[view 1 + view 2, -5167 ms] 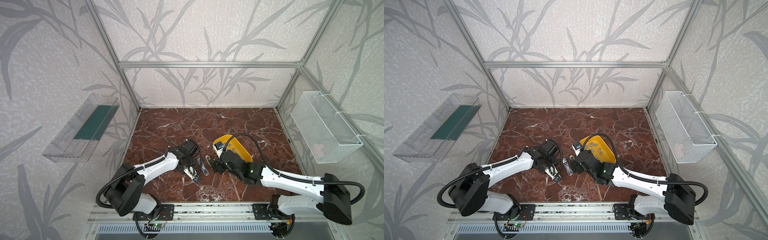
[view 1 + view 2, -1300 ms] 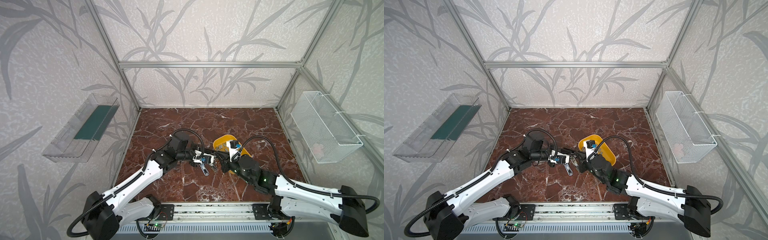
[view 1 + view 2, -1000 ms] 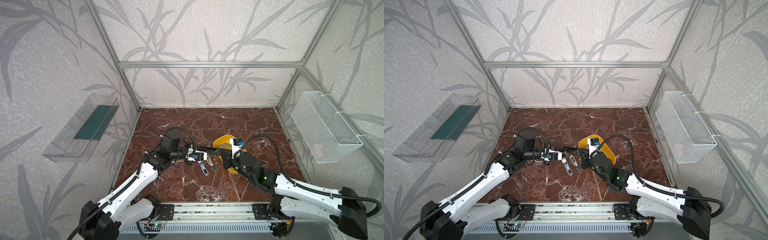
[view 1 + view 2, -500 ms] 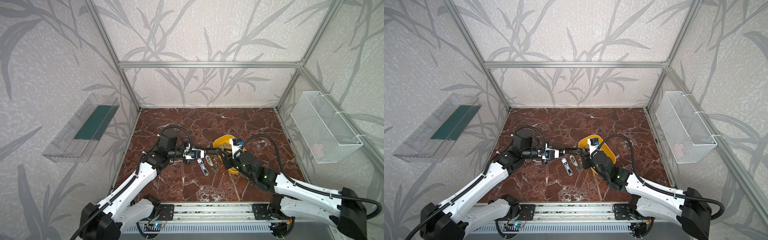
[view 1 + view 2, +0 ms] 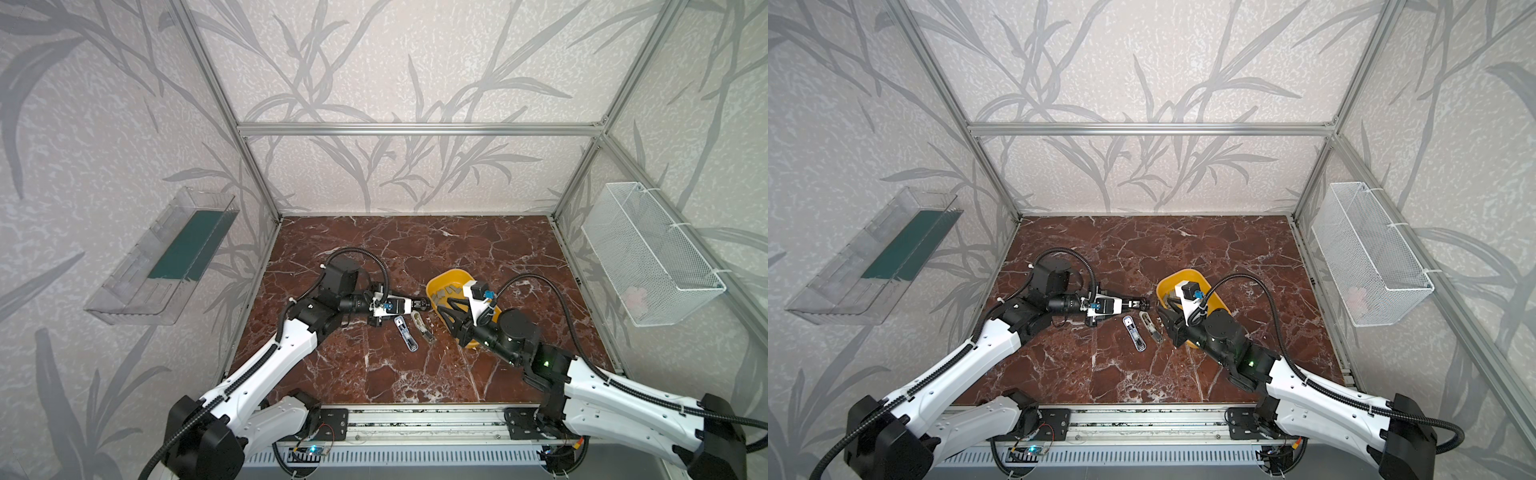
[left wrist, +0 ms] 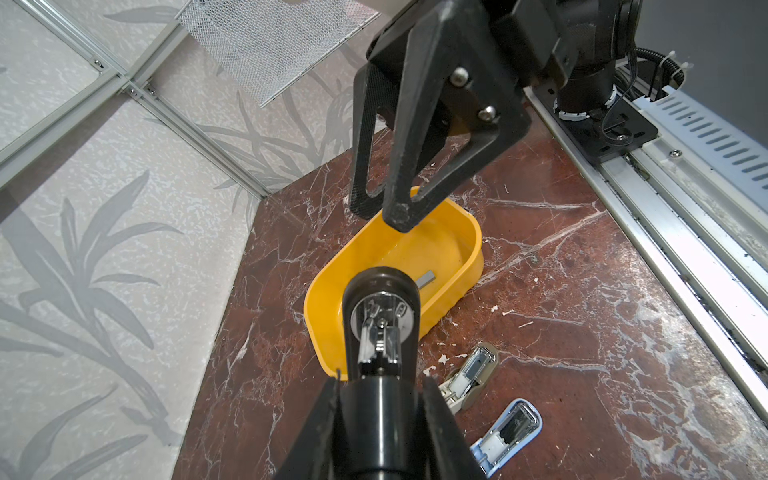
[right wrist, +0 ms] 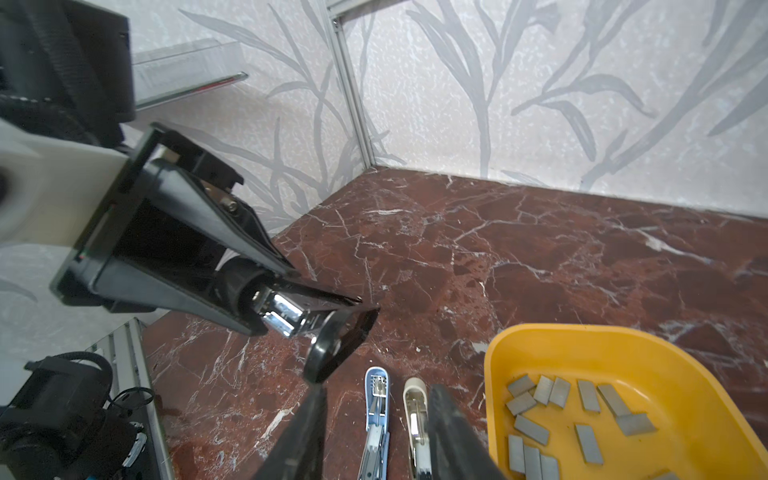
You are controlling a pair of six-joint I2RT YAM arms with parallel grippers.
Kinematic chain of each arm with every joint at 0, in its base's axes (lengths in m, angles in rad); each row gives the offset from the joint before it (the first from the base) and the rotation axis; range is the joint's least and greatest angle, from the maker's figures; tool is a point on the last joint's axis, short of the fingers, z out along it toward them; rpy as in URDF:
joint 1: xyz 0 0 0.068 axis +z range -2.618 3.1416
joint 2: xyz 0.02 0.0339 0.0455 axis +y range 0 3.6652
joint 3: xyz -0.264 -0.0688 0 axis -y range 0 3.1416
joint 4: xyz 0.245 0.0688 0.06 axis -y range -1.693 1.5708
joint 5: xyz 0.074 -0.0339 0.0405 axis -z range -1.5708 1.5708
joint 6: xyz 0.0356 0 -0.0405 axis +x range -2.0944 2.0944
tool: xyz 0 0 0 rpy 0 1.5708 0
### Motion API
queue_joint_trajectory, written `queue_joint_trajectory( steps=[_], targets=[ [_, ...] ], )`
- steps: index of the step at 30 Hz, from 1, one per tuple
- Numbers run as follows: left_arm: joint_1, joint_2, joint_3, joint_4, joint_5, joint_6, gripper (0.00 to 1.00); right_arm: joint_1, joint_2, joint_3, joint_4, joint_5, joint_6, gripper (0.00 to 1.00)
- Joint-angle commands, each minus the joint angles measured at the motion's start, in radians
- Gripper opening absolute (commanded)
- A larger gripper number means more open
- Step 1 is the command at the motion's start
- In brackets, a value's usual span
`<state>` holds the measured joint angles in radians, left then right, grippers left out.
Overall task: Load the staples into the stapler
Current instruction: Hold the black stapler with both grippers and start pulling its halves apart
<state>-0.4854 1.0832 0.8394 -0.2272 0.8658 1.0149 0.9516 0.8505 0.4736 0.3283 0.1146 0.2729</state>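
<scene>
The black stapler sticks out from my left gripper. Next, my right gripper needs to grab it by its end (image 5: 425, 304) (image 7: 340, 344) nearest the yellow tray.
My left gripper (image 5: 413, 306) (image 6: 380, 382) is shut on a black stapler (image 5: 422, 306) (image 7: 286, 309), held level above the floor with its chrome magazine showing and a black arm swung out. The stapler's tip points at the yellow tray (image 5: 453, 276) (image 7: 623, 332), where several grey staples (image 7: 582, 415) (image 5: 442, 294) lie loose. My right gripper (image 5: 444, 311) (image 7: 377, 392) stands open with nothing in it, just right of the stapler's tip and apart from it. It hangs over the tray's near-left edge.
A small blue stapler (image 5: 405, 338) (image 7: 376, 415) and a beige one (image 5: 422, 328) (image 7: 415, 415) lie opened on the marble floor below the grippers. A wire basket (image 5: 648, 257) hangs on the right wall, a clear shelf (image 5: 166, 257) on the left.
My right gripper has opened and drawn back from the black stapler's tip. The left arm has held the stapler at about the same height above the floor.
</scene>
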Motion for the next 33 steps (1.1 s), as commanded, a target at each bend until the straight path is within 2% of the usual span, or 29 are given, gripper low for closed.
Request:
queue_joint_trajectory(
  steps=[1, 3, 4, 7, 12, 16, 23, 29, 33],
  targets=[
    [-0.011, -0.005, 0.057, 0.004, 0.019, 0.034, 0.00, -0.002, -0.028, -0.045, 0.158, -0.116, -0.107, 0.43],
    [-0.026, 0.002, 0.064, -0.025, 0.012, 0.056, 0.00, -0.001, -0.036, -0.075, 0.229, -0.166, -0.158, 0.43],
    [-0.036, 0.007, 0.071, -0.043, 0.009, 0.067, 0.00, 0.002, -0.036, -0.084, 0.255, -0.171, -0.171, 0.39],
    [-0.058, 0.021, 0.077, -0.080, 0.010, 0.082, 0.00, 0.014, -0.047, -0.080, 0.259, -0.183, -0.202, 0.35],
    [-0.088, 0.045, 0.104, -0.140, 0.065, 0.139, 0.00, 0.022, -0.046, -0.059, 0.225, -0.222, -0.238, 0.37],
    [-0.126, 0.049, 0.113, -0.179, 0.064, 0.167, 0.00, 0.024, -0.023, -0.029, 0.178, -0.235, -0.255, 0.39],
    [-0.146, 0.067, 0.112, -0.182, 0.061, 0.166, 0.00, 0.029, 0.042, 0.005, 0.160, -0.296, -0.249, 0.36],
    [-0.158, 0.081, 0.121, -0.197, 0.057, 0.171, 0.00, 0.032, 0.098, 0.037, 0.113, -0.271, -0.241, 0.30],
    [-0.111, 0.062, 0.126, -0.154, 0.078, 0.107, 0.00, 0.033, 0.131, 0.046, 0.108, -0.291, -0.229, 0.30]
  ],
)
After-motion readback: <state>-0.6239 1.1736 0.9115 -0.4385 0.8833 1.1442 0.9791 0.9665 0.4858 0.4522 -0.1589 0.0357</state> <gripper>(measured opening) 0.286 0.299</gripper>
